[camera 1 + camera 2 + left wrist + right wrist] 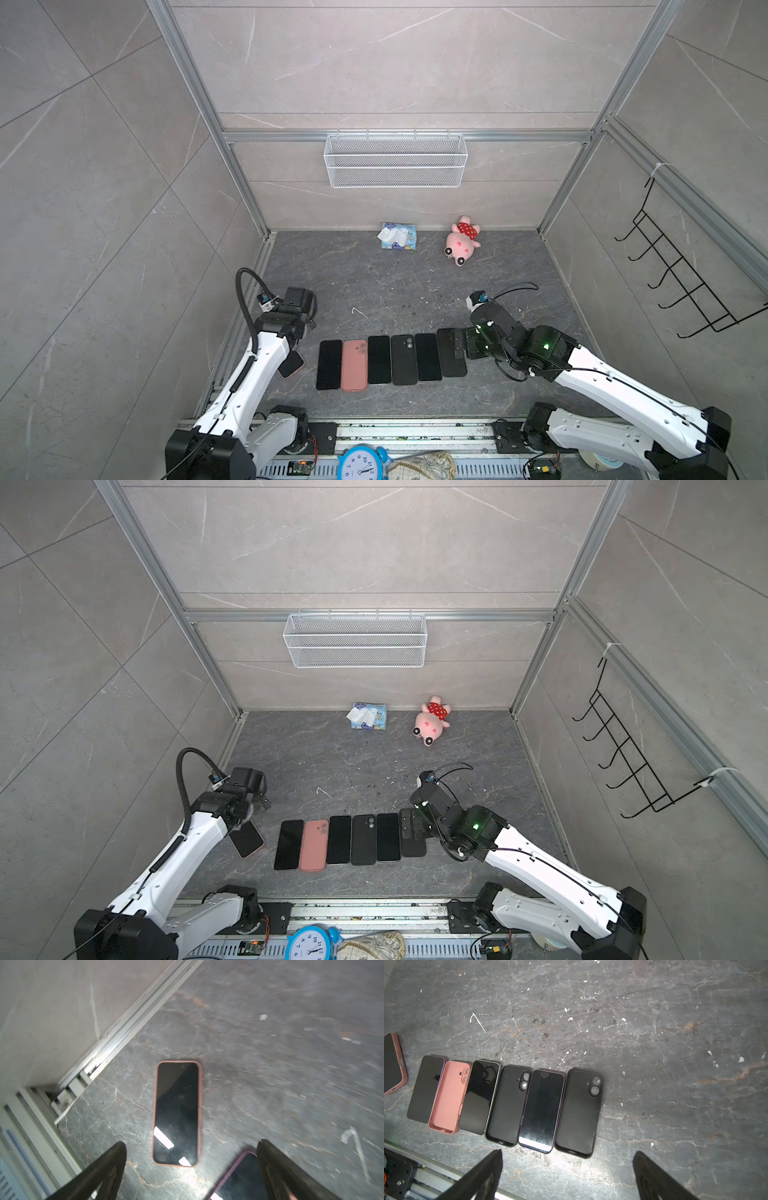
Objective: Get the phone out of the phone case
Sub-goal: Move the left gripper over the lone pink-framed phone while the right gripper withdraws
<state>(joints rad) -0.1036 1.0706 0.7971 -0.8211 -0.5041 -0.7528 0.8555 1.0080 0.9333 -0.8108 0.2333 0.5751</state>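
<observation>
Next, I close my left gripper across the pink phone case's long sides (178, 1112), around their middle, to hold the case with the phone inside.
A phone in a pink phone case (176, 1113) lies screen up on the dark table, at the left of both top views (293, 362) (247, 838), partly under my left arm. My left gripper (191, 1145) hangs above the table just short of it, open and empty. To its right lies a row of bare phones and empty cases. My right gripper (568, 1155) is open and empty over the row's right end (459, 345), by a black case (579, 1111).
The row holds a black phone (329, 365), a pink case (354, 365), further phones and black cases. A tissue pack (398, 236) and a pink plush toy (462, 240) lie at the back. A wire basket (395, 160) hangs on the back wall.
</observation>
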